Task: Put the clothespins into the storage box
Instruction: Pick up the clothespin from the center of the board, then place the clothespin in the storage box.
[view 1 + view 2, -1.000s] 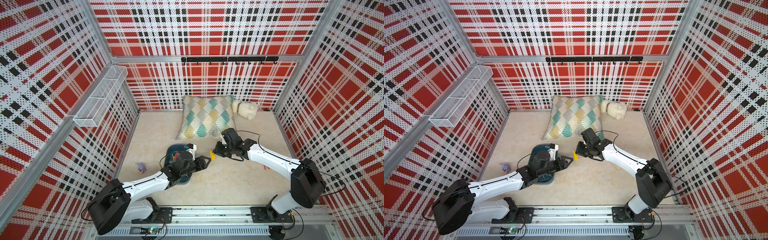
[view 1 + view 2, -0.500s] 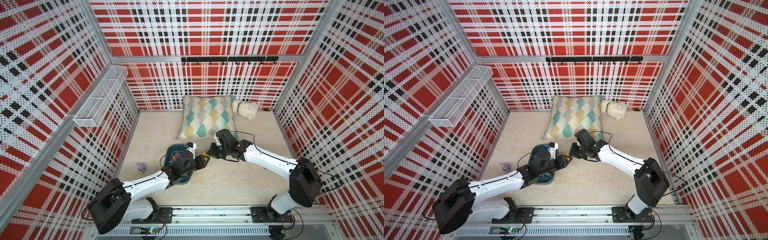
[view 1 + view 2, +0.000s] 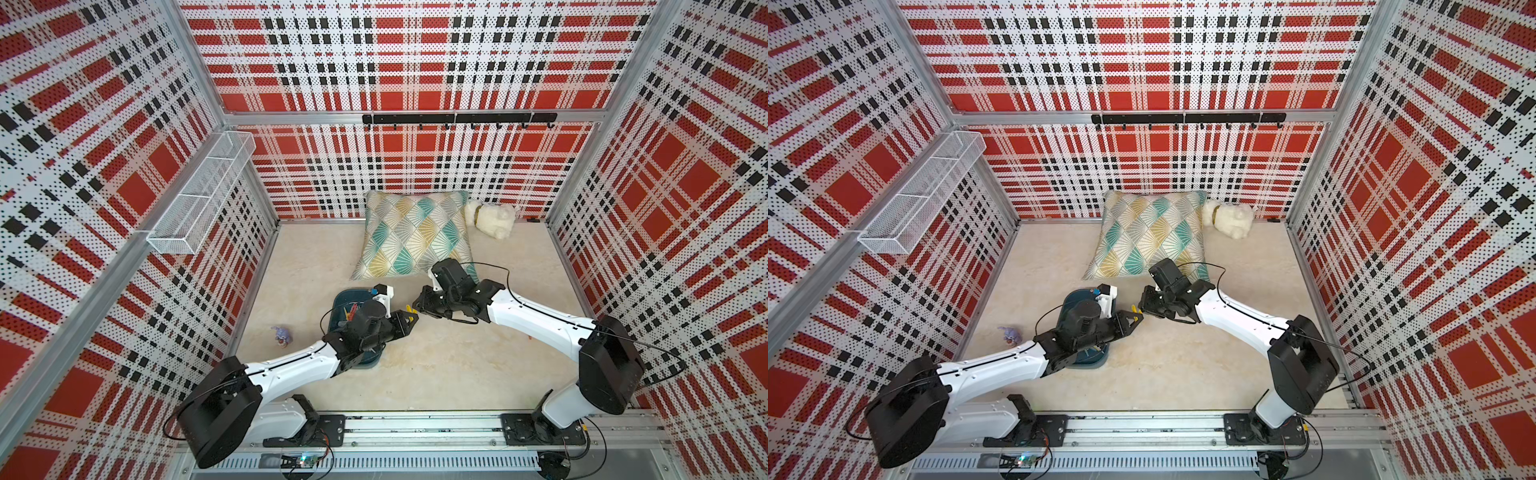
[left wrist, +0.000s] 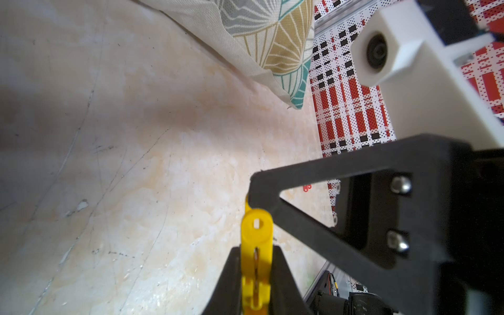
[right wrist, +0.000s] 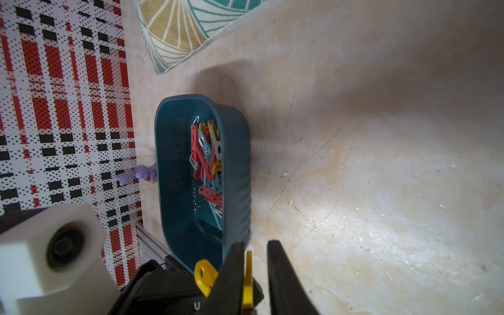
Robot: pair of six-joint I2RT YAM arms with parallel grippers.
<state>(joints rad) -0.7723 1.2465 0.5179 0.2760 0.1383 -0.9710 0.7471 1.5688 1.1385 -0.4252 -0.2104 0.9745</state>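
The robot's left gripper needs to release the yellow clothespin in the near half of the dark teal storage box [image 3: 357,348].
A yellow clothespin [image 3: 410,309] [image 3: 1133,309] hangs between my two grippers, just right of the dark teal storage box [image 3: 345,297] [image 3: 1073,297]. My left gripper [image 3: 409,320] [image 4: 255,249] is shut on it, and its looped end [image 4: 256,223] sticks out past the fingertips. My right gripper [image 3: 417,307] [image 5: 256,244] faces it, open, with one leg of the clothespin [image 5: 248,272] lying against one finger and a gap to the other. Several red, teal and yellow clothespins [image 5: 207,158] lie in the storage box [image 5: 237,163]. One red clothespin [image 4: 307,187] lies on the floor by the right wall.
A patterned pillow [image 3: 415,232] and a white plush toy [image 3: 490,218] lie at the back. A small purple figurine [image 3: 282,334] stands left of the box. A white wire basket [image 3: 199,199] hangs on the left wall, a black hook rail [image 3: 457,118] on the back wall.
My right gripper brought the yellow clothespin left to my left gripper. The left jaws closed on it and the right jaws have parted.
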